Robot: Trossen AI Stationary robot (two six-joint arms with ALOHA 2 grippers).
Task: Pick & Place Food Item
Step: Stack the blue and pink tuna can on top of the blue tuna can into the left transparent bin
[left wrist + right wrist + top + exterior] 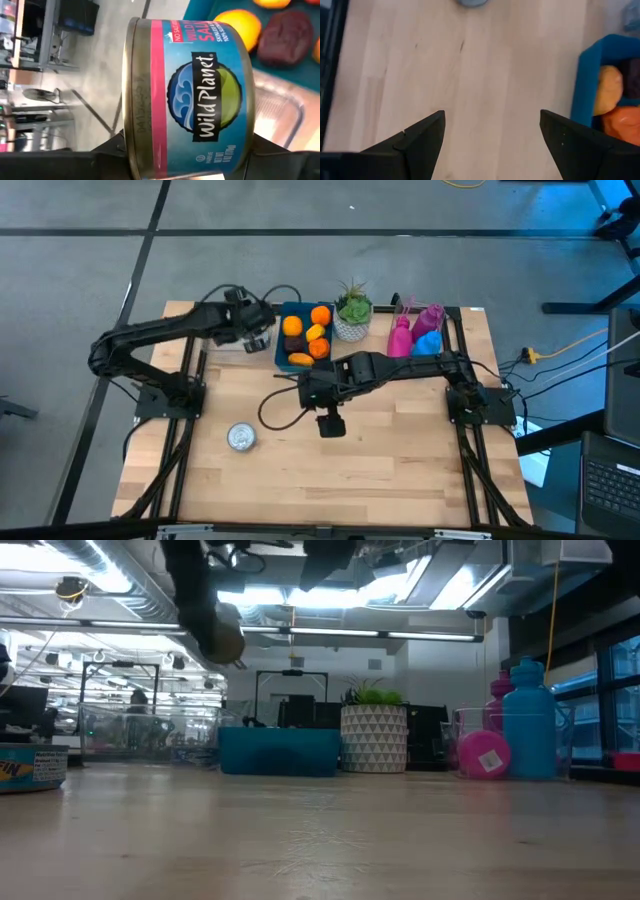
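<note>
Next, my left gripper releases the salmon can inside the clear plastic container [242,343] next to the blue bin.
My left gripper [258,330] hangs in the air just left of the blue bin [283,345] and is shut on a round salmon can [192,90] with a blue and pink label. The bin holds oranges [320,316] and a dark purple item [285,37]. A second can [241,437] stands on its flat end on the table at the near left. My right gripper [492,130] is open above the bare middle of the table [485,75], touching nothing. My left gripper pinches the can between its two fingers, one finger [112,150] on one flat end [131,125] and the other on the opposite flat end. The can is lifted clear of the table, and its labelled wall faces the wrist camera.
A clear plastic container [280,110] lies left of the bin, under the held can. A potted plant [352,315] and pink and blue bottles [415,335] stand along the far edge, right of the bin. The near half of the wooden table is bare apart from the second can.
</note>
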